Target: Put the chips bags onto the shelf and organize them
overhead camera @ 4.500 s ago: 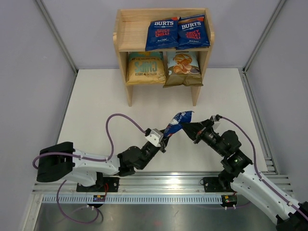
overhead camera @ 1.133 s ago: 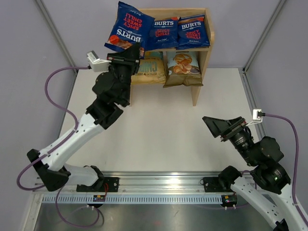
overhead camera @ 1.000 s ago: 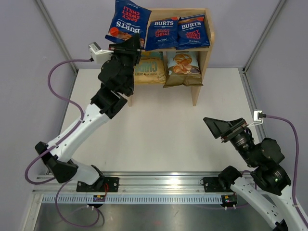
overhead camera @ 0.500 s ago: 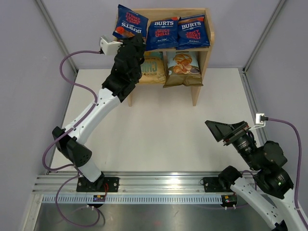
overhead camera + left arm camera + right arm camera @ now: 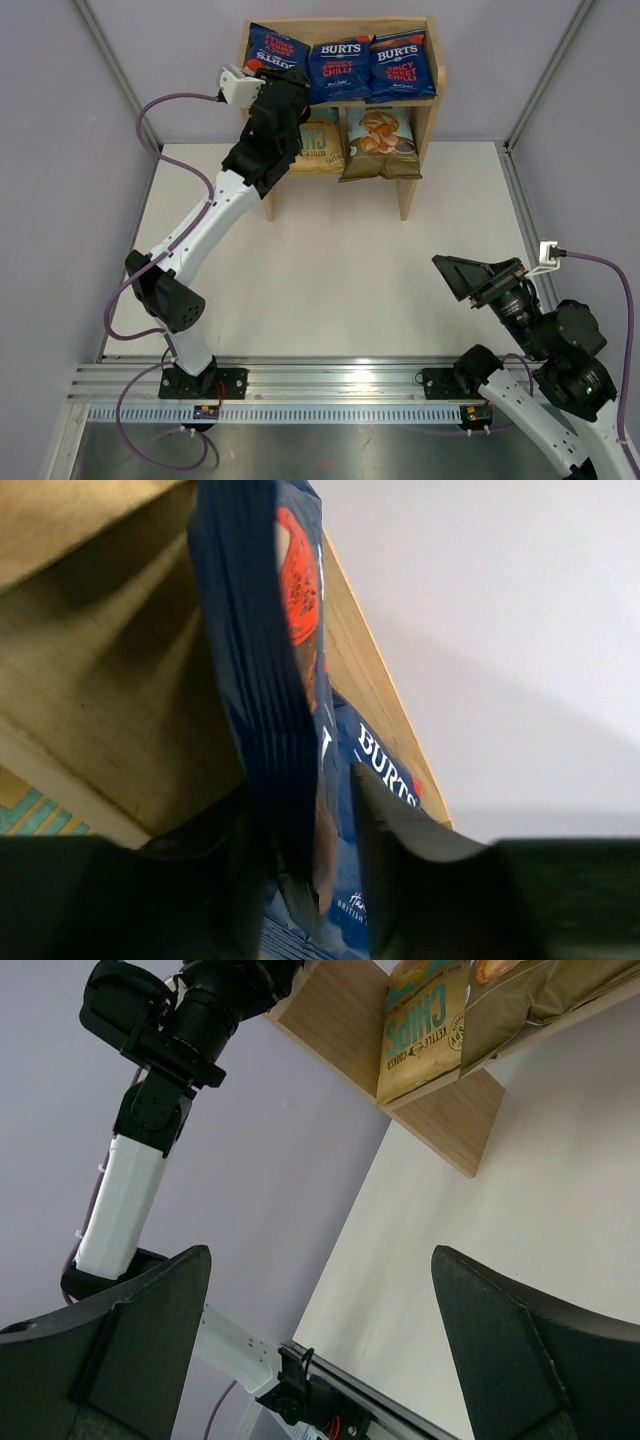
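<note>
The slanted dark-blue Burts bag crowds the shelf's side panel, so next my left gripper opens, retakes its lower edge (image 5: 300, 882) and shifts it toward the middle bag.
A dark-blue Burts bag (image 5: 277, 48) stands on edge at the left of the shelf's (image 5: 424, 118) top tier, beside two more Burts bags (image 5: 339, 68) (image 5: 400, 65). My left gripper (image 5: 283, 80) reaches in from below it. In the left wrist view that bag (image 5: 268, 670) rises between the fingers of the left gripper (image 5: 305, 800). The jaws are parted, with a gap on the right finger's (image 5: 400, 865) side. The yellow bag (image 5: 320, 140) and the cassava bag (image 5: 380, 138) sit on the lower tier. My right gripper (image 5: 462, 275) hangs open and empty near the front right.
The left arm (image 5: 215, 215) stretches diagonally across the table to the shelf and hides part of the yellow bag. Grey walls close in both sides. The right wrist view shows the shelf's side panel (image 5: 450, 1120) and the base rail (image 5: 330, 1405).
The left arm reached forward and set the Burts bag down onto the top tier's left end; its jaws have loosened around the bag. The right arm drew back slightly.
</note>
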